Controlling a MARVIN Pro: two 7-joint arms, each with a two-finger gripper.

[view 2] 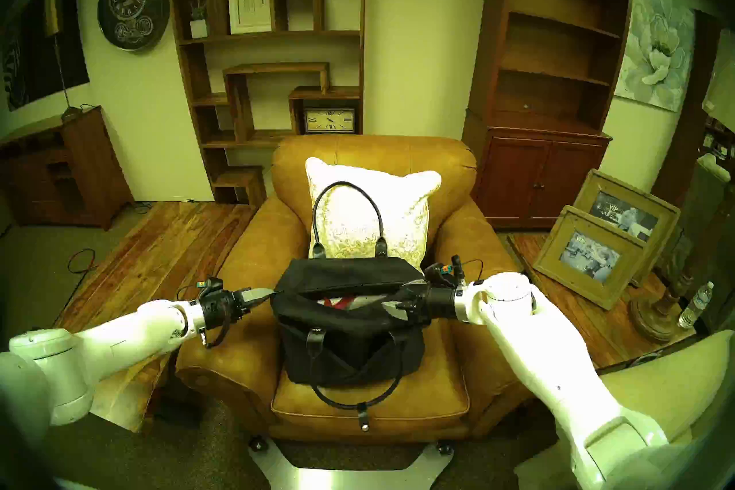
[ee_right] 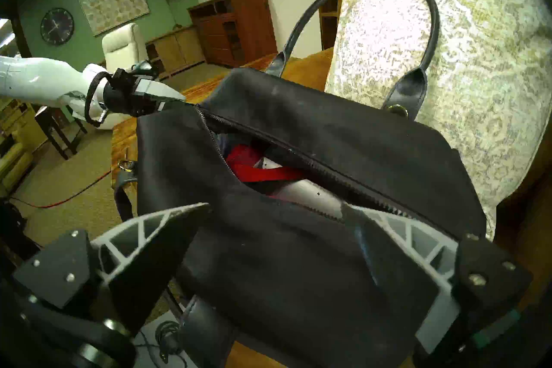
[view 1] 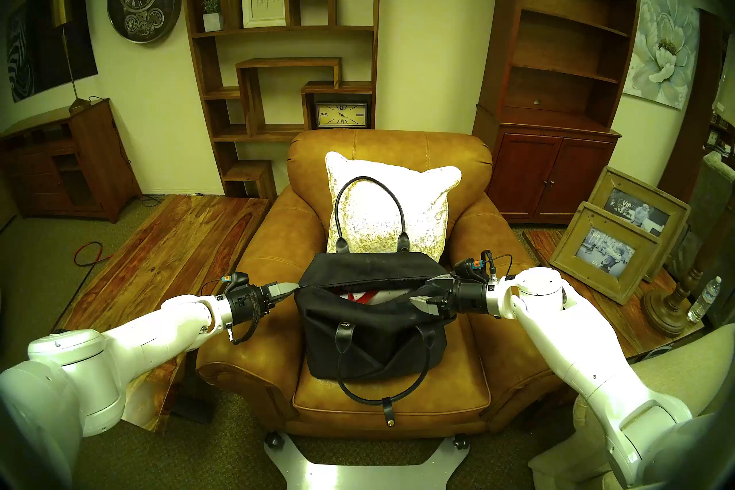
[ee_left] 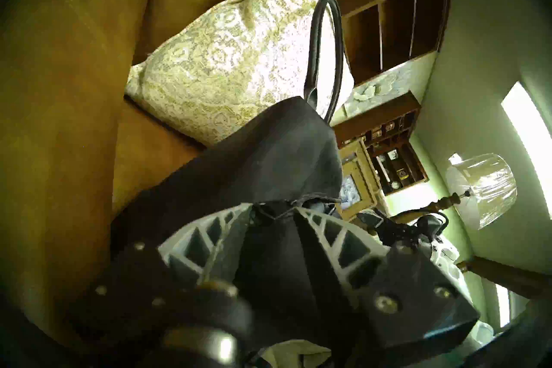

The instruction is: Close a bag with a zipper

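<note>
Next, I close my left gripper, which is partly open at the bag's end, to pinch just the zipper's end [ee_right: 202,111] before I pull the zipper shut.
The black bag [view 1: 374,338] sits on the armchair's seat. Its zipper [ee_right: 328,170] gapes along the top, and red and white contents [ee_right: 254,161] show inside. One handle [view 1: 370,211] stands against the pillow; the other hangs down the front. My left gripper [view 1: 295,287] is partly open [ee_left: 274,210] at the bag's left end, with black fabric between its fingers. My right gripper [ee_right: 280,207] is wide open at the right end. One finger lies inside the opening and the other outside the near wall. I cannot make out the pull.
The tan leather armchair [view 1: 254,278] has high arms on both sides of the bag, and a patterned pillow [view 1: 397,199] leans behind it. A wooden table [view 1: 179,250] stands to the left. Picture frames [view 1: 608,254], a lamp base [view 1: 672,302] and a water bottle [view 1: 704,298] stand to the right.
</note>
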